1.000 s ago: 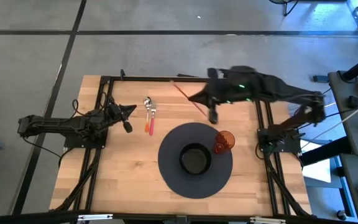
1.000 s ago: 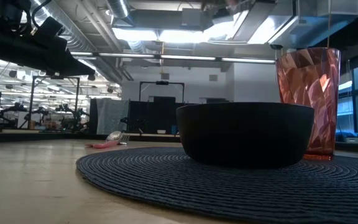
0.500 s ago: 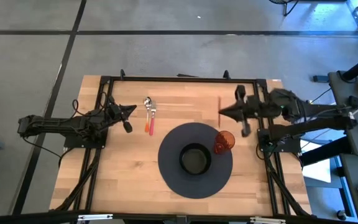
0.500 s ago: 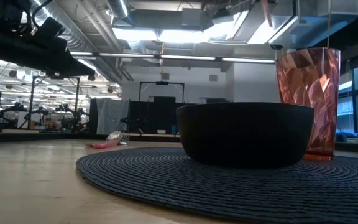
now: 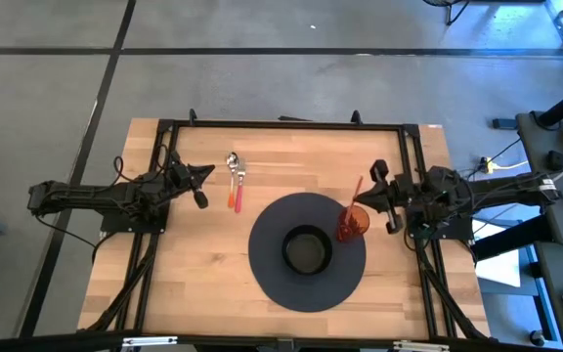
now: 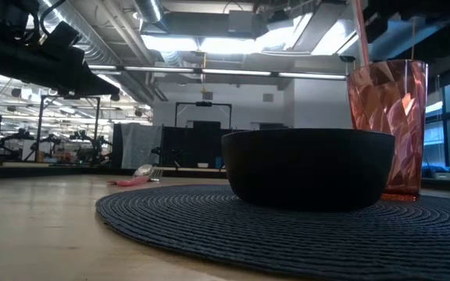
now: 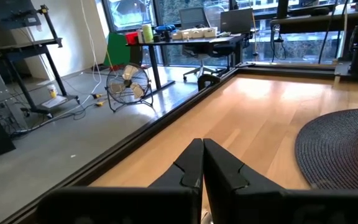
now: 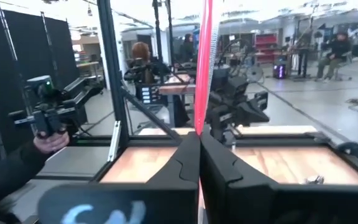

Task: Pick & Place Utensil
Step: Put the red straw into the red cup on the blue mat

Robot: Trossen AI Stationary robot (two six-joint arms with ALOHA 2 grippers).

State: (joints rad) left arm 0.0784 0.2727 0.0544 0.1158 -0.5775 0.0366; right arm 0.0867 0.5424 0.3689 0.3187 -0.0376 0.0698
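Observation:
My right gripper should release the thin red stick inside the red cup (image 5: 348, 226) at the placemat's edge.
Two utensils (image 5: 235, 182), a spoon with an orange handle and a fork with a pink-red handle, lie flat on the bare wood left of the round dark placemat (image 5: 262, 256); in the low view the utensils show far behind the mat. On the mat stand a black bowl (image 5: 307, 249) and a red faceted cup (image 5: 352, 223). My right gripper (image 5: 365, 190) hovers just above the cup, shut on a long thin red stick (image 5: 356, 198). My left gripper (image 5: 201, 188) waits shut, left of the utensils, touching nothing. My right gripper pinches the thin red stick (image 8: 202, 115) between its two fingers, which come level from the table's right side and lie across it. The stick stands nearly upright, tilted a little. Its lower end (image 6: 363, 55) reaches down into the red cup's mouth.
Black frame rails (image 5: 281, 125) run along the table's far edge and both sides. Bare wood lies between the utensils and the far rail and near the mat's left. In the right wrist view a person's hand (image 8: 45, 140) holds a device beyond the table.
My right arm has drawn back from the table's far middle toward its right edge, and the gripper has come nearer to the red cup. The red stick, first slanting out toward the far left, has swung round to near upright with its lower end in the cup.

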